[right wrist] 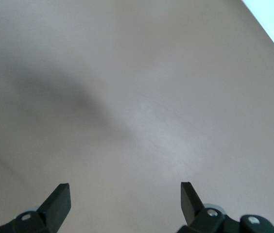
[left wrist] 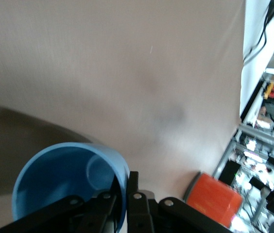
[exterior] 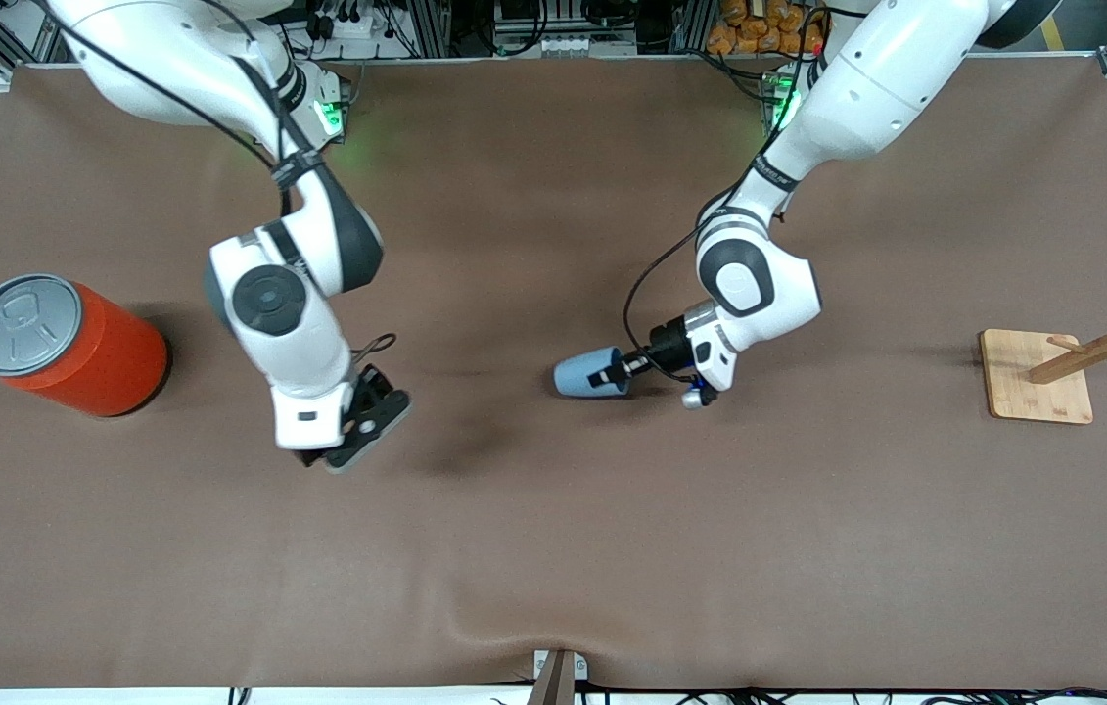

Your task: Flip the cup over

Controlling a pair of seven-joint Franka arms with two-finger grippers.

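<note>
The light-blue cup will be set down by my left gripper, which will let go of it on bare table [exterior: 869, 411] near the rack's base, toward the orange can.
The small light-blue cup [exterior: 584, 373] is held on its side over the middle of the brown table, its base toward the right arm's end. My left gripper [exterior: 615, 372] is shut on its rim, one finger inside and one outside. In the left wrist view the cup [left wrist: 64, 179] shows its darker blue inside, with a finger [left wrist: 133, 194] pressed on the rim's outside. My right gripper [exterior: 357, 441] is open and empty above bare table, between the can and the cup. Its own view shows it [right wrist: 125, 196] wide apart over bare cloth.
A large orange can [exterior: 73, 343] with a grey pull-tab lid stands upright at the right arm's end; it also shows in the left wrist view [left wrist: 214, 200]. A wooden rack [exterior: 1072, 367] on a square base stands at the left arm's end.
</note>
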